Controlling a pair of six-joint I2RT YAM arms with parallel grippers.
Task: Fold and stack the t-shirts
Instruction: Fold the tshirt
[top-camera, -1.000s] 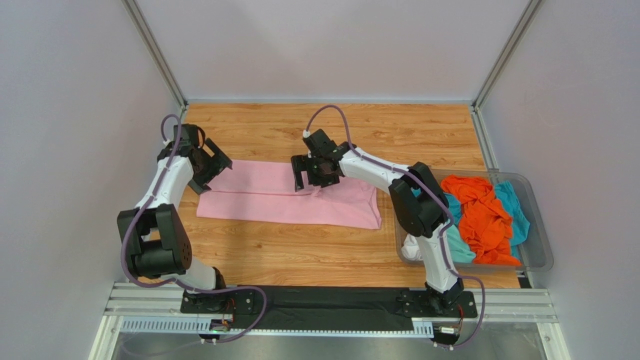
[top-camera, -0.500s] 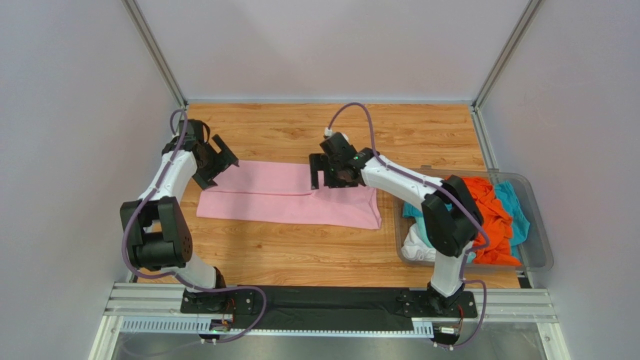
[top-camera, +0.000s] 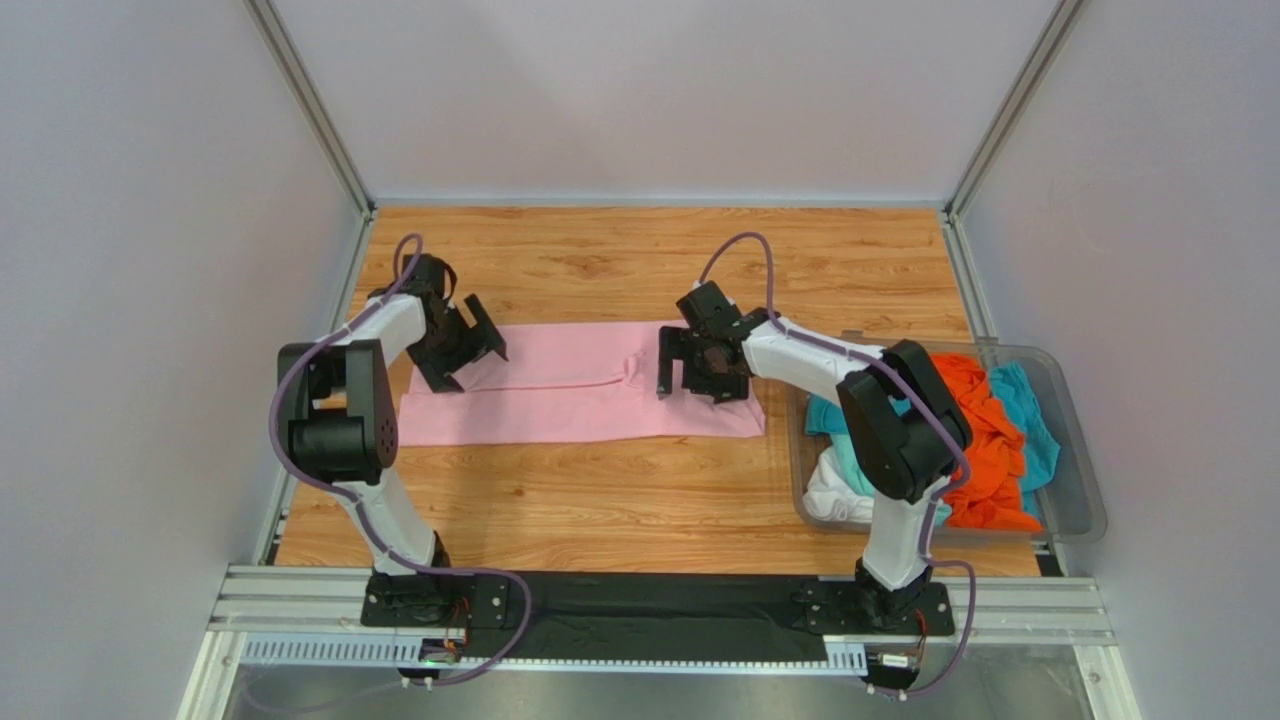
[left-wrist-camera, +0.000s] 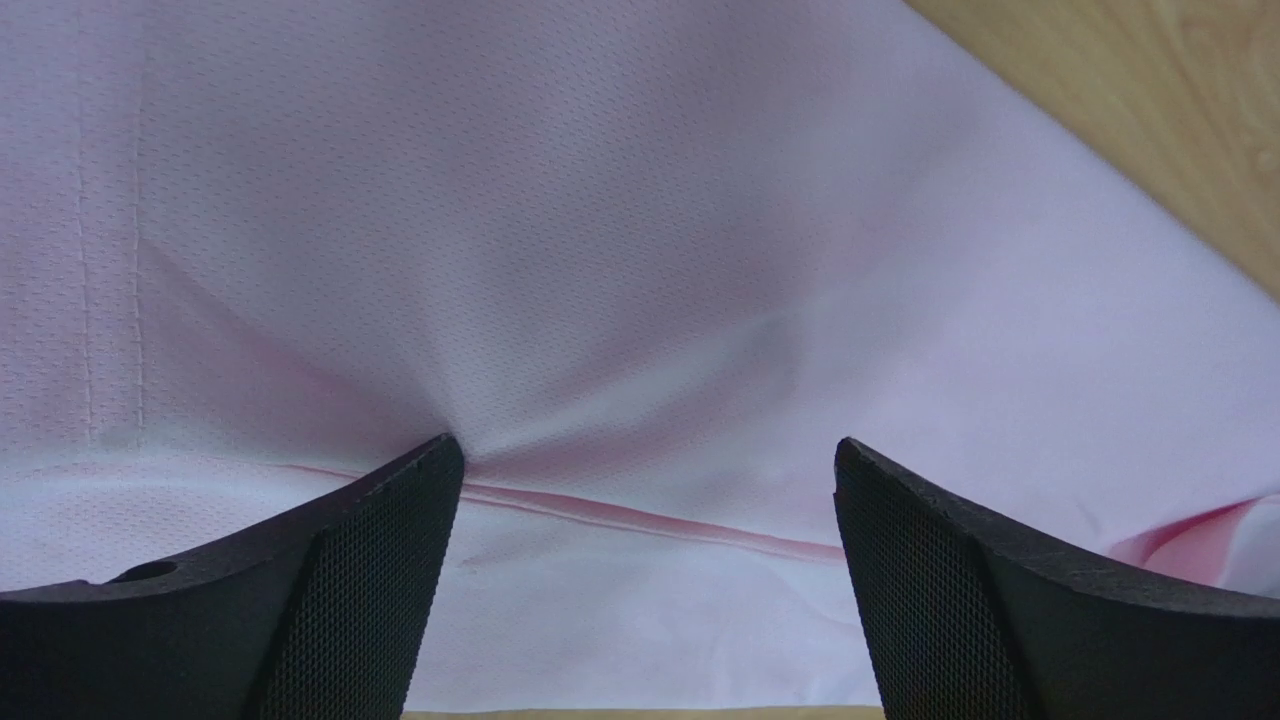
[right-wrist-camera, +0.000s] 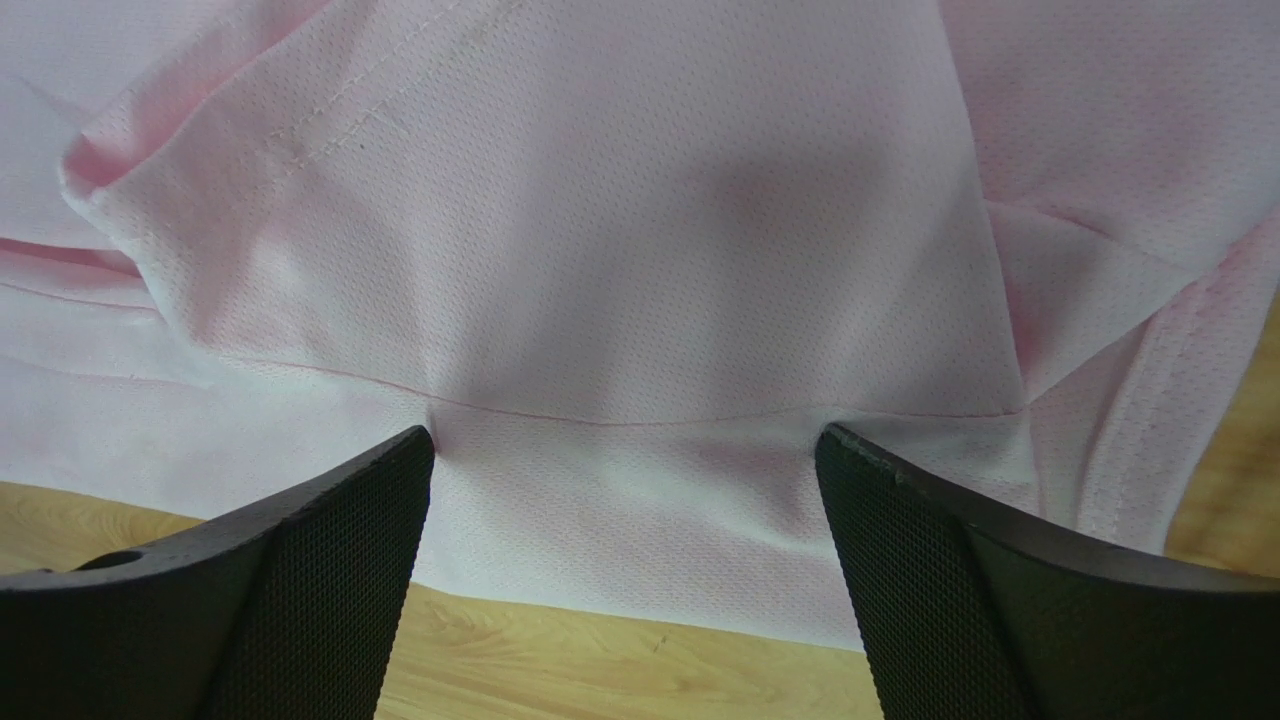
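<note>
Next, I close my right gripper on the near hem corner (top-camera: 406, 438) of the light pink t-shirt, where my left gripper presses that end.
The light pink t-shirt (top-camera: 579, 398) lies folded into a long strip across the wooden table. My left gripper (top-camera: 469, 348) is open, its fingertips pressing on the shirt's left end; in the left wrist view (left-wrist-camera: 646, 465) pink cloth (left-wrist-camera: 601, 225) fills the gap between the jaws. My right gripper (top-camera: 694, 375) is open, its fingertips pressing on the shirt's right part; in the right wrist view (right-wrist-camera: 624, 450) the pink cloth (right-wrist-camera: 631, 225) and its near edge lie between the jaws. The orange (top-camera: 962, 428), teal (top-camera: 1029, 413) and white (top-camera: 831, 488) t-shirts lie in the bin.
A clear plastic bin (top-camera: 1085, 510) stands at the table's right edge, holding the crumpled shirts. Grey walls and metal frame posts enclose the table (top-camera: 601, 495) on the left, back and right. The arm bases sit on a black rail at the near edge.
Both grippers moved right and came down on the pink shirt. The shirt is still a long folded strip, shifted slightly.
</note>
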